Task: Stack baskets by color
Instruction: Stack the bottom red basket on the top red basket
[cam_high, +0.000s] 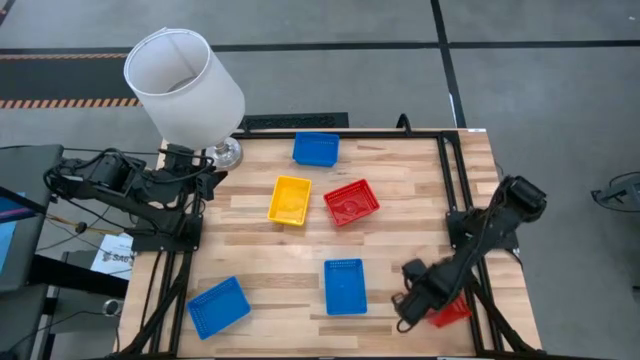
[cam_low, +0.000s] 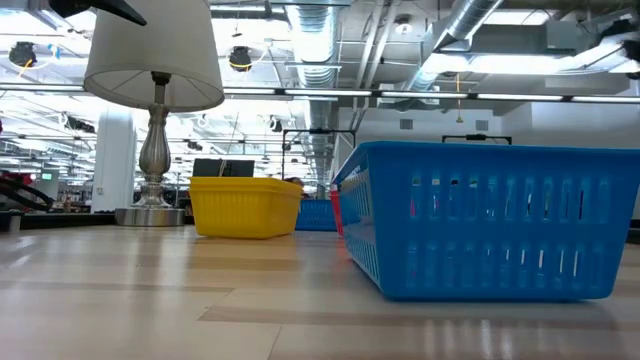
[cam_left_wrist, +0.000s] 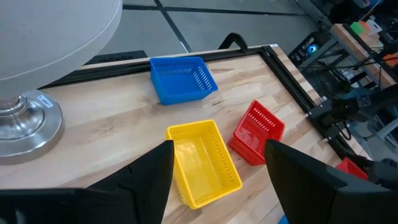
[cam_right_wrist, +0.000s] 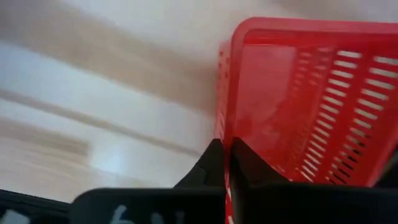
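Observation:
I need to release the red basket from my right gripper inside the second red basket (cam_high: 350, 203), beside the yellow basket at the table's middle.
Near the table's near right corner lies a red basket (cam_high: 455, 312), and my right gripper (cam_high: 412, 298) is shut on its left wall. My left gripper (cam_high: 205, 178) hangs open above the far left of the table, beside the lamp, touching nothing. In its wrist view the fingers frame a yellow basket (cam_left_wrist: 202, 162). That yellow basket (cam_high: 290, 199) and a second red basket (cam_high: 351, 202) rest on their bottoms mid-table. One blue basket (cam_high: 315, 149) sits at the far edge and two more (cam_high: 345, 286) (cam_high: 218, 305) toward the near edge. My right gripper pinches the red basket's side wall at its rim (cam_right_wrist: 227, 127), close to a corner. One finger (cam_right_wrist: 211, 163) is outside the wall and the other (cam_right_wrist: 252, 167) inside. The fingers come from above, pointing down. Whether the basket is off the table does not show.
A white-shaded lamp (cam_high: 185, 80) on a metal foot (cam_high: 225, 152) stands at the far left corner, close to my left arm. Black frame rails (cam_high: 445, 180) run along the table's right and left sides. Bare wood lies between the baskets.

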